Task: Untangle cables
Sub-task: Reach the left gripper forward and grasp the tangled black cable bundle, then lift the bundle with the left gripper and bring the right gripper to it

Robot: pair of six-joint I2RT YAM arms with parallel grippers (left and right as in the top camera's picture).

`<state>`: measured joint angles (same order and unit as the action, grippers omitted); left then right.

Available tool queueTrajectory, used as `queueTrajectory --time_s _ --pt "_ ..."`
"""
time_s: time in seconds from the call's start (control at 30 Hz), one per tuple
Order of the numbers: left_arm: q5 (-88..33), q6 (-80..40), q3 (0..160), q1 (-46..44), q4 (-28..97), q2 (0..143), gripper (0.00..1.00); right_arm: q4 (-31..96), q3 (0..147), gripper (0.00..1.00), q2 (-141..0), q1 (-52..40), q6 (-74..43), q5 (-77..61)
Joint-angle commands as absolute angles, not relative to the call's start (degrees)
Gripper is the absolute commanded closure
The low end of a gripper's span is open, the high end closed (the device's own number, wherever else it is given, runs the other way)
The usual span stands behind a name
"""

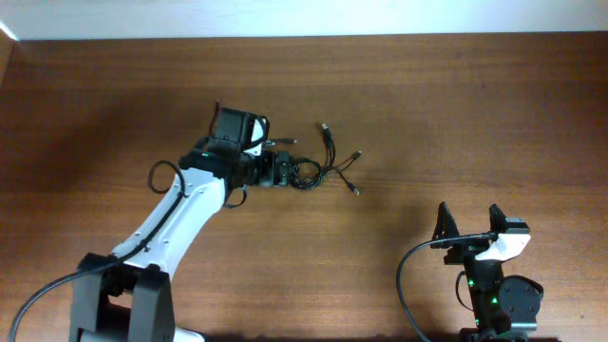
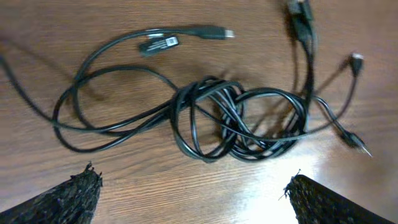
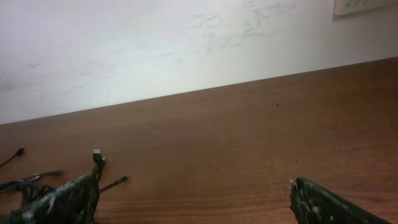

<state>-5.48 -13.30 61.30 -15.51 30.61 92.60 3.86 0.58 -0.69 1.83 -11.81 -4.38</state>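
Note:
The knot in the cables lies far from my right gripper, so next I grip the looped cable pieces (image 2: 181, 104) with my left gripper, lift them and bring them within both grippers' reach.
The cables (image 1: 318, 169) lie as a tangled black bundle on the wooden table near its middle. In the left wrist view the knot of cables (image 2: 230, 121) shows loops to the left and plug ends at the top and right. My left gripper (image 1: 283, 171) is open and sits just left of the bundle; its fingertips (image 2: 193, 193) straddle bare wood below the knot and hold nothing. My right gripper (image 1: 467, 220) is open and empty at the lower right, far from the cables. The right wrist view shows its fingers (image 3: 193, 196) and a few cable ends (image 3: 96, 158) at far left.
The wooden table (image 1: 427, 114) spreads around the bundle. A pale wall (image 3: 186, 43) rises behind the far edge. Thick black wires (image 1: 408, 275) loop at the right arm base, and another (image 1: 38, 299) at the left base.

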Motion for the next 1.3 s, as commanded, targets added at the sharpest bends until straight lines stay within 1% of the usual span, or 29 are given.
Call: queueTrajectory --time_s 0.0,0.03,0.07,0.1,0.13,0.17,0.2,0.23,0.27,0.3,0.33,0.6,0.67,0.73,0.77,0.83,0.9,0.97,1.0,1.2,1.27 --pt "1.4 -21.1 62.1 -18.0 30.6 94.7 0.01 4.1 0.3 0.01 -0.4 1.5 -11.9 -5.1" --pt "1.3 -22.0 62.1 -18.5 30.4 95.7 0.00 4.1 0.3 0.01 -0.4 1.5 -11.9 -5.1" --pt "1.3 -23.1 62.1 -19.0 30.2 96.6 0.02 4.1 0.3 0.01 -0.4 1.5 -11.9 -5.1" --pt "1.3 -24.1 62.1 -19.5 30.0 97.3 0.06 4.1 0.3 0.01 -0.4 1.5 -11.9 -5.1" --pt "1.3 -25.7 62.1 -19.8 30.0 97.7 0.12 4.1 0.3 0.01 -0.4 1.5 -11.9 -5.1" --pt "1.3 -27.6 62.1 -20.0 30.0 97.8 0.23 4.1 0.3 0.01 -0.4 1.5 -11.9 -5.1" --pt "1.4 -29.0 62.1 -20.0 30.0 97.9 0.27 4.1 0.3 0.01 -0.4 1.5 -11.9 -5.1" --pt "1.5 -30.7 62.0 -20.0 30.0 98.0 0.27 4.1 0.3 0.01 -0.4 1.5 -11.9 -5.1" --pt "1.5 -31.9 62.0 -20.1 30.0 98.3 0.20 4.1 0.3 0.01 -0.4 1.5 -11.9 -5.1" --pt "1.6 -33.5 62.0 -20.1 30.0 99.2 0.07 4.1 0.3 0.01 -0.4 1.5 -11.9 -5.1" --pt "1.5 -33.9 62.0 -20.1 29.3 100.3 0.00 4.1 0.3 0.01 -0.4 1.5 -11.9 -5.1" --pt "1.7 -33.9 62.0 -20.3 23.9 105.1 0.00 4.1 0.3 0.01 -0.4 1.5 -11.9 -5.1" --pt "1.8 -33.9 62.0 -20.4 23.0 105.3 0.06 4.1 0.3 0.01 -0.4 1.5 -11.9 -5.1" --pt "2.0 -33.9 62.0 -20.8 22.6 105.3 0.16 4.1 0.3 0.01 -0.4 1.5 -11.9 -5.1" --pt "3.0 -33.9 62.0 -21.0 22.3 105.3 0.23 4.1 0.3 0.01 -0.4 1.5 -11.9 -5.1" --pt "4.5 -33.9 62.0 -21.8 22.0 105.3 0.29 4.1 0.3 0.01 -0.4 1.5 -11.9 -5.1" --pt "4.6 -33.9 62.0 -22.4 21.8 105.3 0.38 4.1 0.3 0.01 -0.4 1.5 -11.9 -5.1" --pt "5.1 -33.9 62.0 -23.1 21.6 105.3 0.53 4.1 0.3 0.01 -0.4 1.5 -11.9 -5.1" --pt "6.0 -33.8 62.0 -23.4 21.6 105.3 0.57 4.1 0.3 0.01 -0.4 1.5 -11.9 -5.1" --pt "8.0 -33.9 62.0 -24.8 21.5 105.3 0.69 4.1 0.3 0.01 -0.4 1.5 -11.9 -5.1" --pt "8.0 -33.9 62.0 -24.8 21.5 105.4 0.77 4.1 0.3 0.01 -0.4 1.5 -11.9 -5.1"
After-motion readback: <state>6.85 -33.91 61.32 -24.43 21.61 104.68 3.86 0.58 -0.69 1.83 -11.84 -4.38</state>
